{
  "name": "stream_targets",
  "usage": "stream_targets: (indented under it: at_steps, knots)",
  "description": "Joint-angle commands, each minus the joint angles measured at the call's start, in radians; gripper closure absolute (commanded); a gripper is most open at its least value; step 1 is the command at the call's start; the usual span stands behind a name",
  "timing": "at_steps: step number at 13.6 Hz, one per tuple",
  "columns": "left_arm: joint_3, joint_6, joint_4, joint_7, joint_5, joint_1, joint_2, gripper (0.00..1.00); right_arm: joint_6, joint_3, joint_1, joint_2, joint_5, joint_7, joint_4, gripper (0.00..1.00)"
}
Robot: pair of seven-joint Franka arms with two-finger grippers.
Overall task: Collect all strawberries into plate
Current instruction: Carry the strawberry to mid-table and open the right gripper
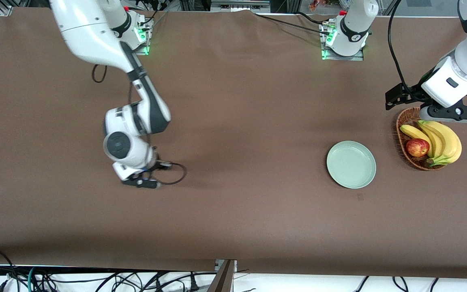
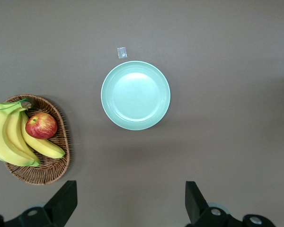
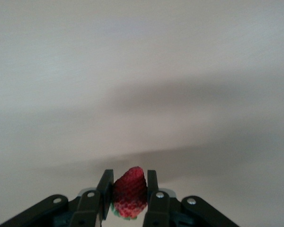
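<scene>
Next, my right gripper sets the red strawberry, now held low over the table, down on the bare table (image 1: 266,129) between the black cable loop and the mint-green plate.
My right gripper (image 1: 142,181) is low over the table toward the right arm's end. In the right wrist view it (image 3: 128,178) is shut on one red strawberry (image 3: 130,195), which stands tip up between the jaws with its green leaves at the base. The front view does not show this berry, and no other strawberries are in view. The pale mint-green plate (image 1: 351,164) lies empty toward the left arm's end and also shows in the left wrist view (image 2: 135,95). My left gripper (image 1: 454,115) hangs open and empty (image 2: 130,194) over the basket's edge.
A brown wicker basket (image 1: 400,129) with bananas (image 1: 440,140) and a red apple (image 1: 417,147) stands beside the plate; it also shows in the left wrist view (image 2: 57,165). A small tag (image 1: 360,197) lies near the plate. A black cable loop (image 1: 178,175) trails by my right gripper.
</scene>
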Motion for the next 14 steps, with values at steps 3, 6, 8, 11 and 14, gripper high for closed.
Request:
stream_targets:
  at_steps: [3,6,8,11,14]
  knots:
    - [-0.003,-0.014,0.02,0.012,-0.018,0.004,0.001,0.0,0.037,0.041,0.164,0.141,0.104,0.335,0.228,0.84]
    - [-0.003,-0.014,0.02,0.012,-0.018,0.004,0.001,0.0,0.287,0.106,0.262,0.212,0.107,0.427,0.239,0.83]
    - [-0.003,-0.014,0.02,0.012,-0.018,0.004,0.001,0.0,0.329,0.106,0.334,0.238,0.106,0.473,0.24,0.83]
    - [-0.003,-0.014,0.018,0.012,-0.018,0.006,0.001,0.0,0.337,0.106,0.394,0.258,0.104,0.501,0.242,0.8]
    - [-0.003,-0.014,0.018,0.012,-0.019,0.006,0.001,0.0,0.329,0.091,0.413,0.249,0.085,0.492,0.245,0.0]
